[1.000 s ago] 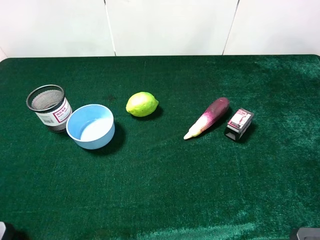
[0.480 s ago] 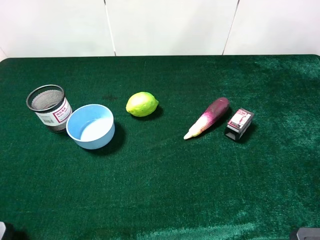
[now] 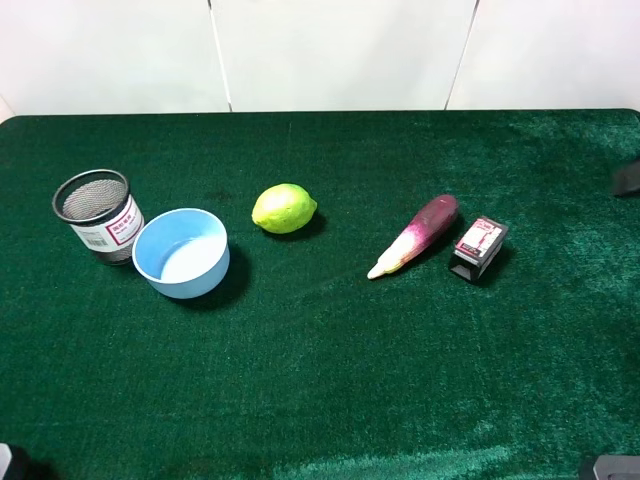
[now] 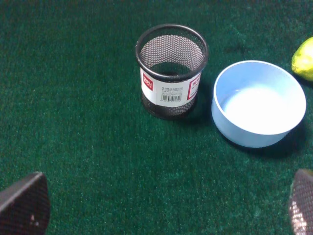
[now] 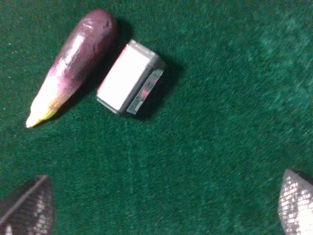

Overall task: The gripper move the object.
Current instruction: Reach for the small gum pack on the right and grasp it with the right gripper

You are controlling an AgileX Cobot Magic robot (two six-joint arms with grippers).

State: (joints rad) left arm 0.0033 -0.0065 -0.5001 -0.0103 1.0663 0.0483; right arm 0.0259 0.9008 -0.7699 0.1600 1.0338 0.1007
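Next, I close my right gripper across the middle of the small black box (image 3: 480, 245) (image 5: 128, 78), with one finger on each long side, beside the eggplant.
The object (image 3: 478, 246) is a small black box with a red-and-white label, lying on the green cloth right of centre, just right of the eggplant (image 3: 415, 235). In the right wrist view the object (image 5: 129, 78) lies beside the eggplant (image 5: 73, 63), some way ahead of my right gripper (image 5: 161, 208). That gripper is open and empty, and only its two fingertips (image 5: 27, 208) show. A dark bit of the right arm (image 3: 628, 178) shows at the right edge of the high view. My left gripper (image 4: 164, 210) is open and empty, facing the mesh cup.
A lime (image 3: 284, 208) sits near the middle. At the left stand a light blue bowl (image 3: 182, 252) and a black mesh cup (image 3: 98, 215), close together. In the left wrist view the cup (image 4: 171, 73) and bowl (image 4: 258, 103) are ahead. Green cloth covers the table (image 3: 320, 380).
A dark part of the right arm has come into the high view at its right edge. The objects on the cloth have not moved.
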